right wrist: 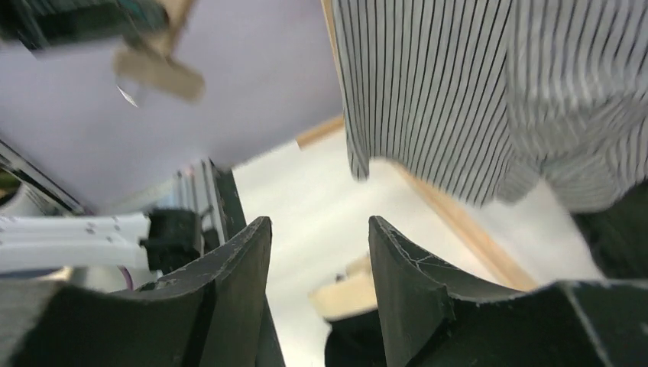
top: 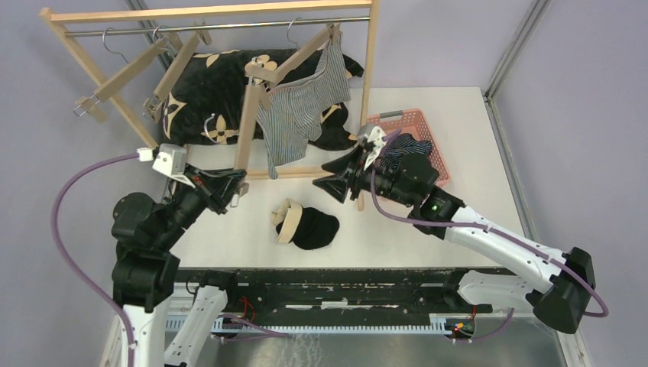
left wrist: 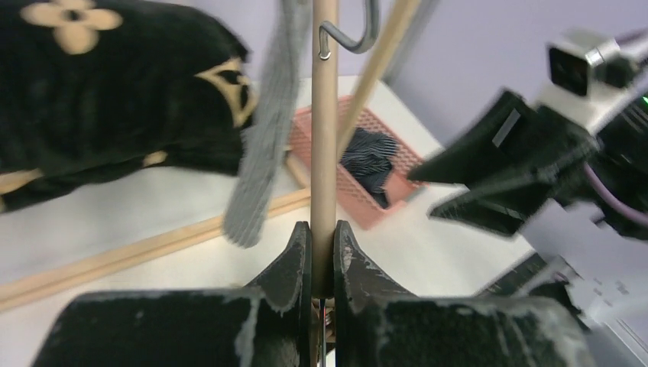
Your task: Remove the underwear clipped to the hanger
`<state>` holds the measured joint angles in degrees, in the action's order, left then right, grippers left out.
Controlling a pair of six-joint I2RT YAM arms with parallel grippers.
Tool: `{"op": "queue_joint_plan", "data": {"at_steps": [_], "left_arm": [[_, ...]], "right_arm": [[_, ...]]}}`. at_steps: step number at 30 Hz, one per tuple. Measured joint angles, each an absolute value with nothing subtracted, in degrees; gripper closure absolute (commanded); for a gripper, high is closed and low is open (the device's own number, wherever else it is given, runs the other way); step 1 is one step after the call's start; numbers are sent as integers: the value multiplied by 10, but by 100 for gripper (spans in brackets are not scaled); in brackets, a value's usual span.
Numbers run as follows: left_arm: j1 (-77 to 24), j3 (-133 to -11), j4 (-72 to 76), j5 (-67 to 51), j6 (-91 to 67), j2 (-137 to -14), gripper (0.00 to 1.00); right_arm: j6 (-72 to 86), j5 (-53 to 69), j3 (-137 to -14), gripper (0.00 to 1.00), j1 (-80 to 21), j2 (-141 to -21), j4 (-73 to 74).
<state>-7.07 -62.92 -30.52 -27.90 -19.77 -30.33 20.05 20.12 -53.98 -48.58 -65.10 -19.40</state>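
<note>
My left gripper is holding its wooden hanger and will let go of it on the rail [top: 216,56] between the bare hangers and the striped underwear.
The grey-white striped underwear [top: 299,115] hangs from a wooden hanger [top: 247,126] on the rack. My left gripper [top: 238,189] is shut on the end of another, bare hanger; in the left wrist view its jaws [left wrist: 322,245] pinch the wooden bar [left wrist: 324,145], with the grey cloth [left wrist: 267,130] just left of it. My right gripper [top: 326,177] is open and empty, right of and below the cloth; the striped cloth [right wrist: 458,92] hangs above its jaws [right wrist: 317,223]. The black underwear [top: 313,228] lies on the table. The navy striped underwear [top: 405,150] lies in the pink basket [top: 416,121].
The wooden rack [top: 370,69] stands at the back with two bare hangers [top: 122,73] on its rail. A big black cushion with tan flowers [top: 206,115] lies behind it. The rack's bottom bar [top: 294,173] runs between my grippers. The table's right edge is beyond the basket.
</note>
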Motion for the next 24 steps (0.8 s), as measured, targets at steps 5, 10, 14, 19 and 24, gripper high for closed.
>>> {"op": "queue_joint_plan", "data": {"at_steps": [5, 10, 14, 19, 24], "left_arm": [[-71, -707, -442, -129, -163, -302, 97], [-71, -752, -540, -53, -154, -283, 97], [-71, -777, -575, -30, -148, -270, 97], [-71, -771, -587, -36, -144, -259, 97], [-71, -763, -587, -31, -142, -257, 97]], "right_arm": [[103, 64, -528, 42, -573, -656, -57], [47, -70, -552, 34, -655, -774, 44], [43, -98, -549, 26, -679, -860, 62], [47, -103, -551, 23, -680, -920, 50], [61, -83, -561, 21, -680, -989, 24]]}}
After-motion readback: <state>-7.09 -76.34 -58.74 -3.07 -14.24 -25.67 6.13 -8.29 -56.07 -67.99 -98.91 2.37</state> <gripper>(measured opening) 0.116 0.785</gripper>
